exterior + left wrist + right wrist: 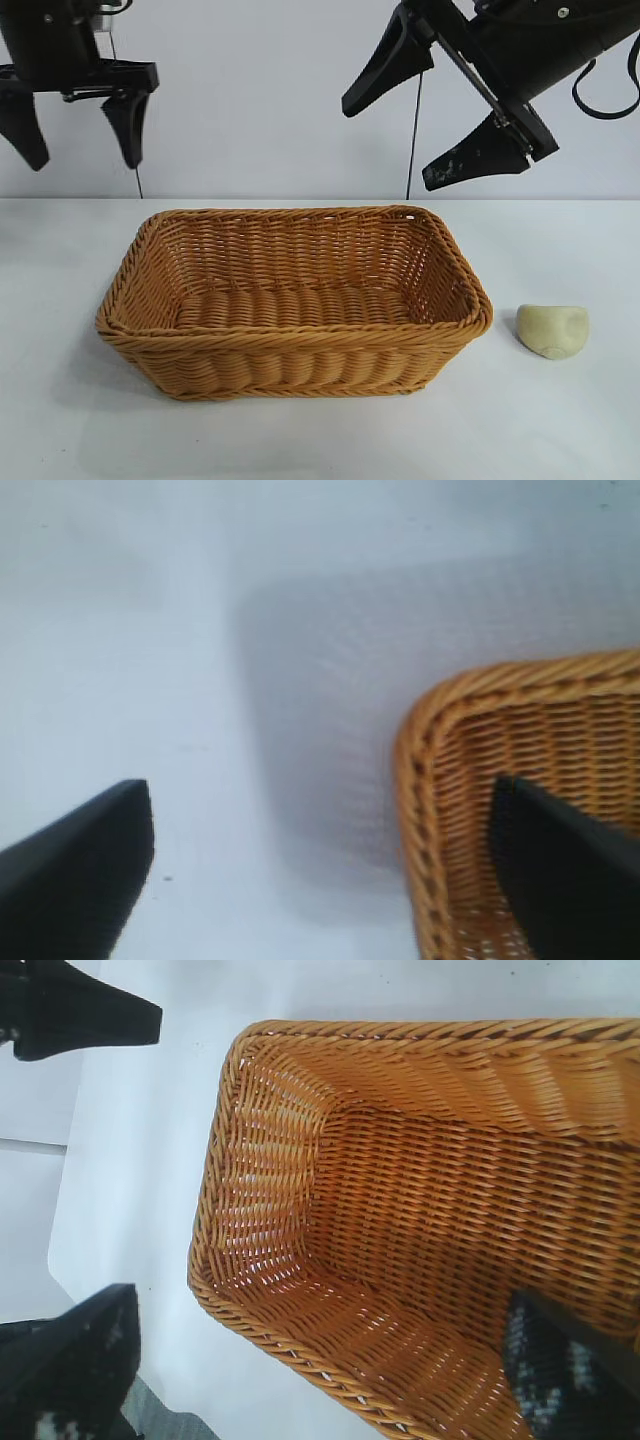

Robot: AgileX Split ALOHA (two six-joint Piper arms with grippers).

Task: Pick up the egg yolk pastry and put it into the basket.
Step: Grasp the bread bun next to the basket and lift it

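Observation:
Next, my right gripper moves down over the dented top [555,315] of the egg yolk pastry beside the basket and closes on it.
The egg yolk pastry [552,330], a pale cream lump with a dent, lies on the white table just right of the basket [140,265]. The orange-tan wicker basket stands in the middle of the table with nothing in it; it also shows in the left wrist view [430,780] and the right wrist view [260,1170]. My right gripper [385,140] is open and empty, high above the basket's right end. My left gripper [78,150] is open and empty, high above the table at the far left. The pastry is out of both wrist views.
The white table [80,420] runs to a pale back wall. Thin dark seams run down the wall behind the basket. The left arm's finger [90,1010] shows far off in the right wrist view.

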